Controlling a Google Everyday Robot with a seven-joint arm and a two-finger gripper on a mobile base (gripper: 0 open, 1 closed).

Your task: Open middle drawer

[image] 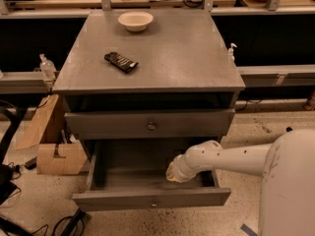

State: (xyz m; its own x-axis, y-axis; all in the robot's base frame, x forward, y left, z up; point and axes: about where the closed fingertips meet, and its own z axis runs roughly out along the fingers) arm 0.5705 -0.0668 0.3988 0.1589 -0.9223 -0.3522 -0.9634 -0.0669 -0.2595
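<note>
Next, I let go of the middle drawer once it is farther out, with its front panel above the floor (153, 214) just beyond the middle drawer's knob.
The grey cabinet (147, 58) fills the centre of the camera view. The middle drawer (152, 199), a grey flat front with a small round knob, is pulled far out toward the camera, and its bare inside shows. My white arm comes in from the lower right, and my gripper (173, 173) is down inside this drawer, right of centre, just behind the front panel. The drawer above (151, 126) has the same kind of knob and stands only slightly out, with a dark gap over it.
A white bowl (135, 20) and a dark flat device (120, 62) lie on the cabinet top. Cardboard boxes (54, 154) and cables sit on the floor to the left. My white base (290, 191) fills the lower right. Benches run along the back.
</note>
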